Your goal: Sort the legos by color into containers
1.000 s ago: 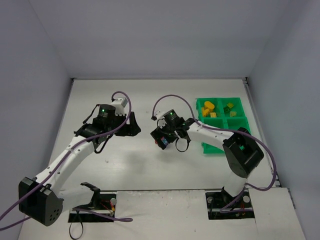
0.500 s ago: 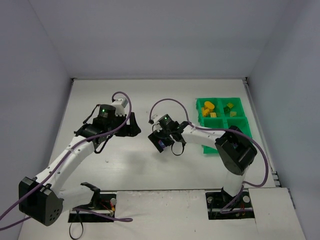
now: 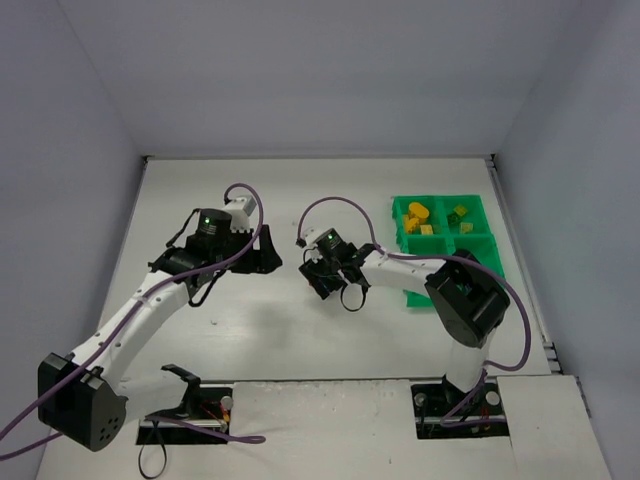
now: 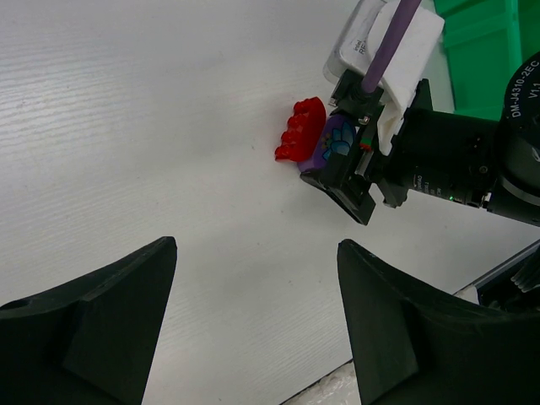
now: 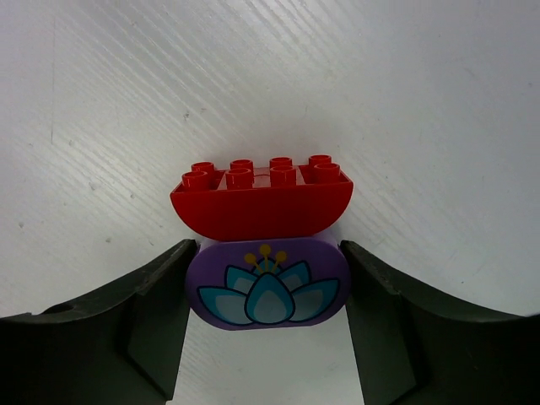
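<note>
The robot's right gripper should release the purple lego in the green tray's near compartment (image 3: 470, 257), in front of the green legos.
A purple lego (image 5: 266, 283) with a flower print lies on the table, a curved red lego (image 5: 261, 202) touching its far side. My right gripper (image 5: 266, 291) is down at the table with a finger against each end of the purple lego, shut on it. The left wrist view shows the red lego (image 4: 301, 141) and the purple lego (image 4: 336, 139) at the right gripper's tip. My left gripper (image 4: 257, 329) hovers open to the left with nothing between its fingers. The green tray of containers (image 3: 420, 296) stands to the right.
Yellow legos (image 3: 418, 215) lie in the tray's far left compartment and green ones (image 3: 459, 213) in the far right. The right arm's purple cable (image 3: 335, 205) loops above the wrist. Walls close the table at the back and on both sides.
My right gripper moved slightly left and down over the two legos, and its fingers closed in onto the purple one. The left arm has not moved.
</note>
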Tool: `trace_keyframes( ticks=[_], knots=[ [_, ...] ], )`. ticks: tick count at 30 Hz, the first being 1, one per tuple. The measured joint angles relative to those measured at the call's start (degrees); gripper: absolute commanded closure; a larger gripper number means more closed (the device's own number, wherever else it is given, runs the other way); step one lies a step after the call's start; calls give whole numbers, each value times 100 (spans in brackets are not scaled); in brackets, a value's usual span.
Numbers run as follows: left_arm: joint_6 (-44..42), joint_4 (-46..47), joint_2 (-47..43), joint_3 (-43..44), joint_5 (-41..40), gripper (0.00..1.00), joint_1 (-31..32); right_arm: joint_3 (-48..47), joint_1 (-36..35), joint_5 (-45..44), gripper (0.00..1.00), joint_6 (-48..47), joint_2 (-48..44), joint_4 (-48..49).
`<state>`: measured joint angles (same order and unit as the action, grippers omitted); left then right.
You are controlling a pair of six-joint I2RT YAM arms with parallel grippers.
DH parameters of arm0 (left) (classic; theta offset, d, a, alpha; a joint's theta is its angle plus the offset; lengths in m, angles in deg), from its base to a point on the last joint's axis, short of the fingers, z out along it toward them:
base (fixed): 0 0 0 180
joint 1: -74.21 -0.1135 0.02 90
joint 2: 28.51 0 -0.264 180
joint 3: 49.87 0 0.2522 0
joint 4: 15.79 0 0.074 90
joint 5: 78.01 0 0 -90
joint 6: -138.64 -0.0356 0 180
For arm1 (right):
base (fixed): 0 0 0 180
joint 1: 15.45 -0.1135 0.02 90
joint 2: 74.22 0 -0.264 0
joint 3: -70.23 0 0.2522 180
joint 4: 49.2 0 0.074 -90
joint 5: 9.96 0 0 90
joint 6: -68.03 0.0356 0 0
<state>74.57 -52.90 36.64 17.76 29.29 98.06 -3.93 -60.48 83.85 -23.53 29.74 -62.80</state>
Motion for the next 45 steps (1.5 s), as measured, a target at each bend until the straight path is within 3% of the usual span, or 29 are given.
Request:
trace_keyframes(
  ticks=[1, 4, 11, 18, 26, 40, 45],
  knots=[
    [0, 0, 4, 0, 13, 29, 0, 11, 0, -2, 83, -2, 0, 37],
    [-24, 2, 24, 0, 96, 29, 0, 120, 0, 0, 100, -92, -57, 177],
    [-291, -35, 157, 96, 671, 29, -85, 717, -7, 140, 100, -546, -1416, 225],
    [-173, 245, 553, 595, 1998, 29, -470, 621, -46, 289, 100, -903, -2966, 317],
    [457, 863, 979, 1067, 3187, 29, -518, 485, -162, 352, 100, -1097, -3018, 85],
    [1003, 898, 1910, 1471, 3670, 29, -173, 184, -271, 409, 99, -1255, -2865, -31],
    [1058, 866, 1963, 1499, 3672, 46, 61, 170, -306, 411, 99, -1272, -2830, -55]
  ],
)
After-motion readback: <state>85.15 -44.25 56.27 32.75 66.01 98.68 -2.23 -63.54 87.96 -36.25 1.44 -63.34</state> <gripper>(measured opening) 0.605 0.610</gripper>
